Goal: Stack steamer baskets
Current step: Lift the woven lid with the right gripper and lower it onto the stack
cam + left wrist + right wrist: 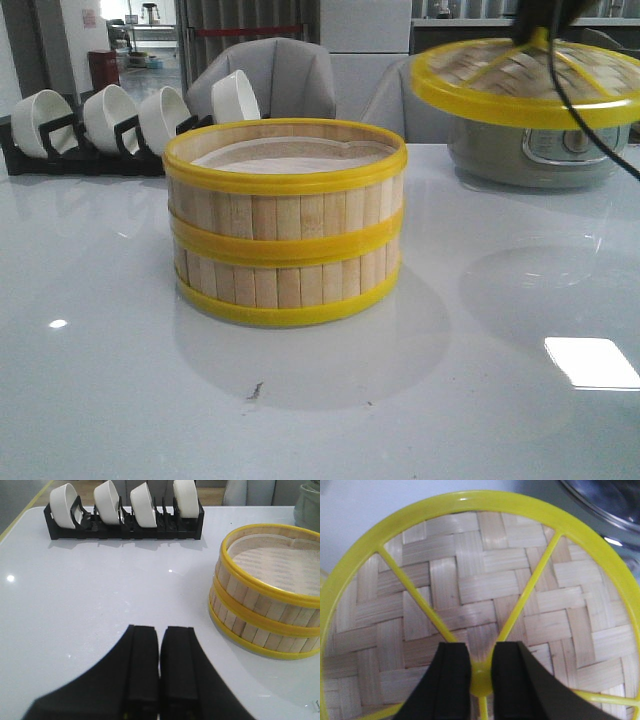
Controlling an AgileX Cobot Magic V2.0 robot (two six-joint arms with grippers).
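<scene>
Next, my right gripper releases the woven steamer lid on the open top rim of the stacked steamer baskets (285,148).
Two steamer baskets (285,222) stand stacked at the table's middle, pale slats, yellow rims, white liner showing in the top tier; they also show in the left wrist view (267,592). My right gripper (481,652) is shut on the yellow centre knob of the woven steamer lid (485,590), holding it in the air at the right, above the grey pot; the lid shows in the front view (525,75), tilted. My left gripper (160,632) is shut and empty, high above the table to the left of the stack, out of the front view.
A black rack (75,150) with several white bowls (110,115) stands at the back left. A grey electric pot (540,150) stands at the back right under the lid. Grey chairs (270,75) are behind the table.
</scene>
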